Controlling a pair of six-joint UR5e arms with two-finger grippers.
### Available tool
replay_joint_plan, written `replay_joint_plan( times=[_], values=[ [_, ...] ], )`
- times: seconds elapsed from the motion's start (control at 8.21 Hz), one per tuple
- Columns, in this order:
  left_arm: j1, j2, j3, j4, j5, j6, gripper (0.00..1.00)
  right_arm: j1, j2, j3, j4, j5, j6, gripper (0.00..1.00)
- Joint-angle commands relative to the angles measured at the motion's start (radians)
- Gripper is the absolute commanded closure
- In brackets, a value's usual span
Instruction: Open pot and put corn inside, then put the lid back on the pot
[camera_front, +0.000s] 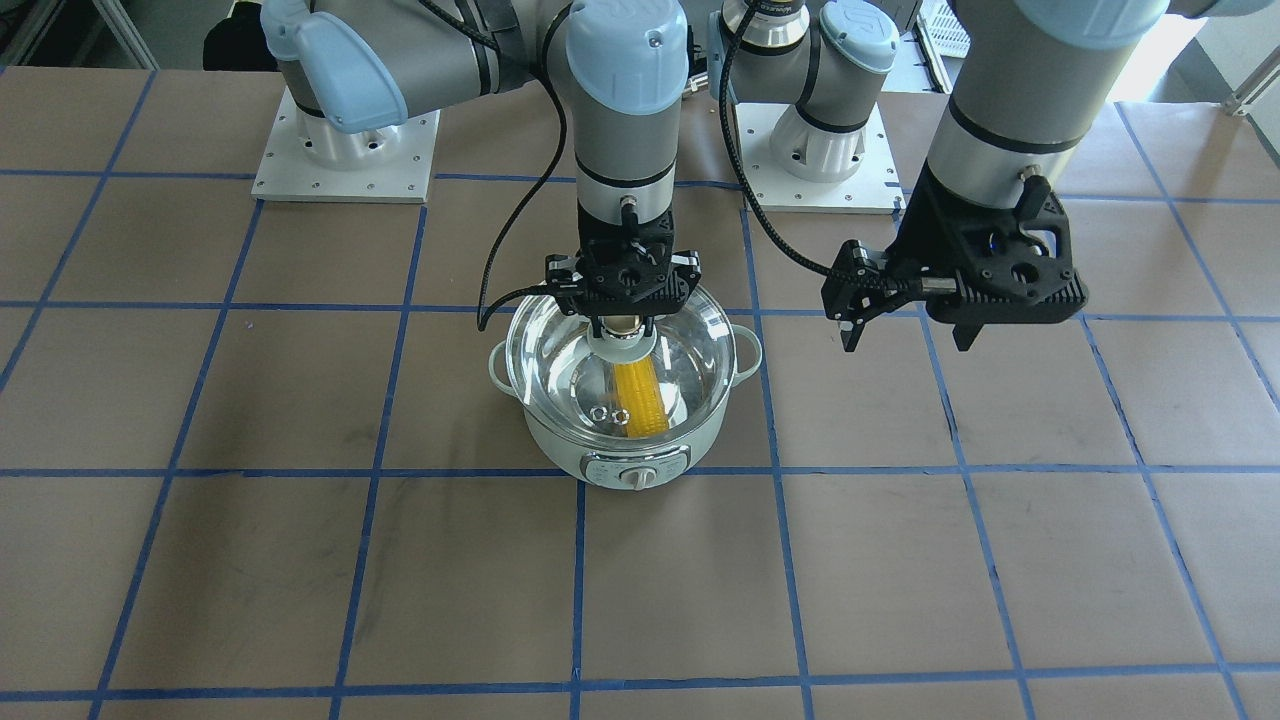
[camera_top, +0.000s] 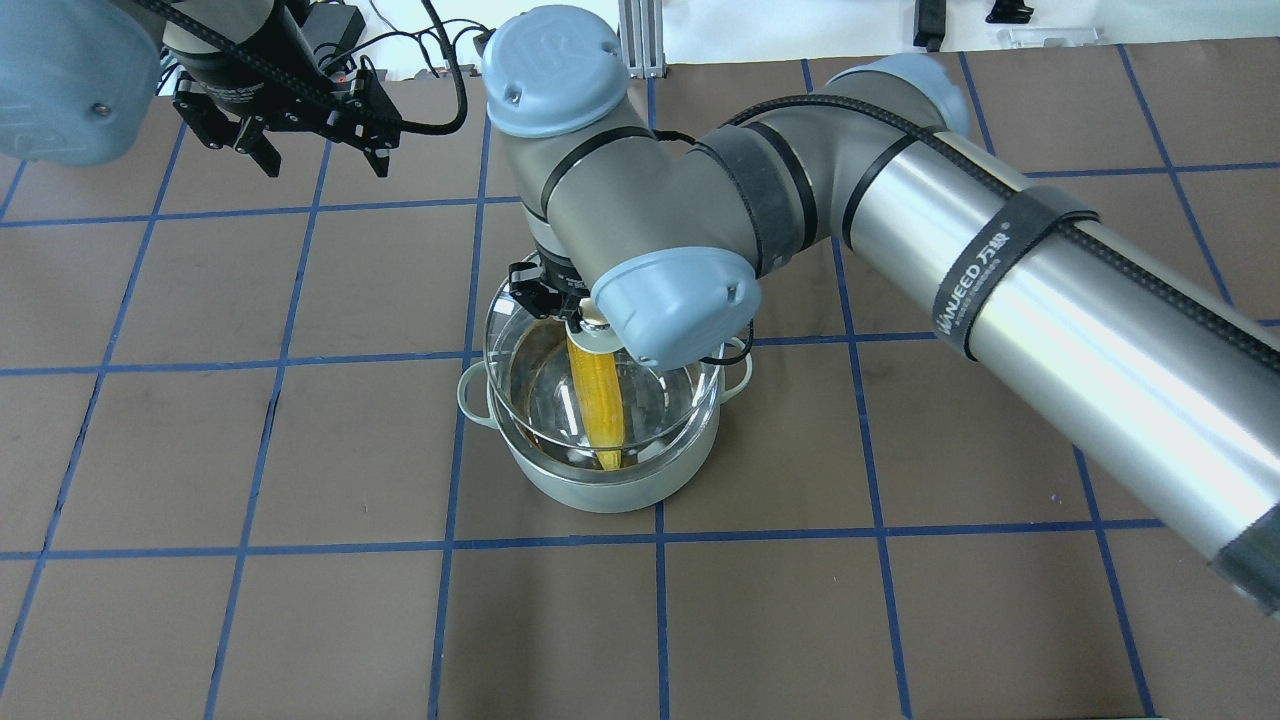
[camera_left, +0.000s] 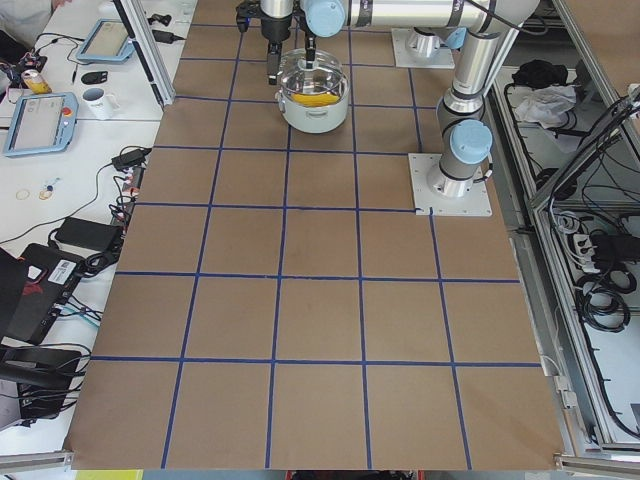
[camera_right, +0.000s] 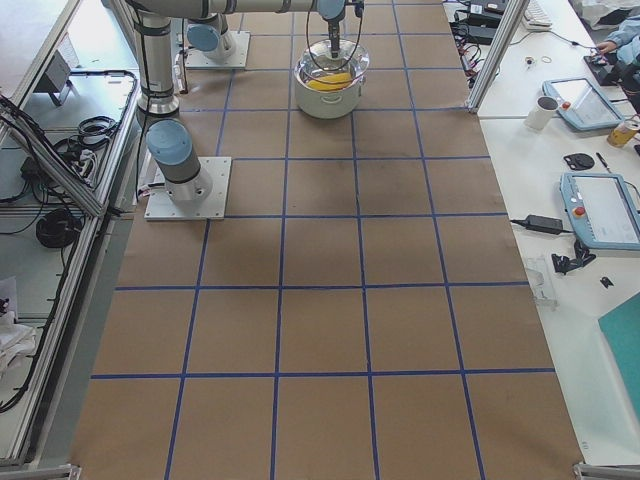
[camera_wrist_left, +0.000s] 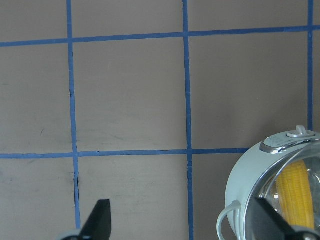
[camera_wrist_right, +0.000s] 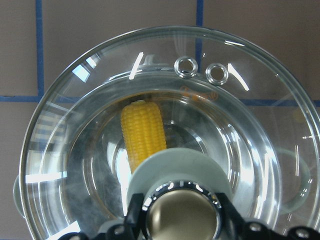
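The clear glass lid will be let go by my right gripper squarely on the rim of the mint-green pot (camera_front: 629, 364) (camera_wrist_right: 158, 176), so that it covers the yellow corn. The lid is now held over the pot.
The mint-green pot (camera_front: 610, 455) stands mid-table with the yellow corn (camera_front: 640, 395) lying inside it. My right gripper (camera_front: 622, 322) is shut on the knob (camera_wrist_right: 180, 220) of the clear glass lid (camera_front: 690, 350) and holds the lid over the pot, level with or just above its rim. The corn (camera_wrist_right: 144, 131) shows through the glass (camera_wrist_right: 250, 130) in the right wrist view. My left gripper (camera_front: 905, 335) is open and empty, raised beside the pot. In its wrist view (camera_wrist_left: 182, 222) the pot (camera_wrist_left: 245, 180) and corn (camera_wrist_left: 296, 192) sit at the lower right.
The table (camera_front: 300, 560) is covered in brown paper with a blue tape grid. Both arm bases (camera_front: 345, 150) stand behind the pot. Side benches with tablets and cables (camera_left: 60, 120) lie beyond the table's edge.
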Motion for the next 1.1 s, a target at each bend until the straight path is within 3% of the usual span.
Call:
replay_joint_plan(
  times=[0.0,0.97],
  values=[
    [-0.008,0.047,-0.025,-0.004,-0.005,-0.012,0.00,0.022,0.013,0.014,-0.032,0.028,-0.009,1.00],
    [-0.008,0.052,-0.052,-0.002,0.001,-0.010,0.00,0.021,0.013,0.059,-0.030,0.038,-0.037,1.00]
  ],
)
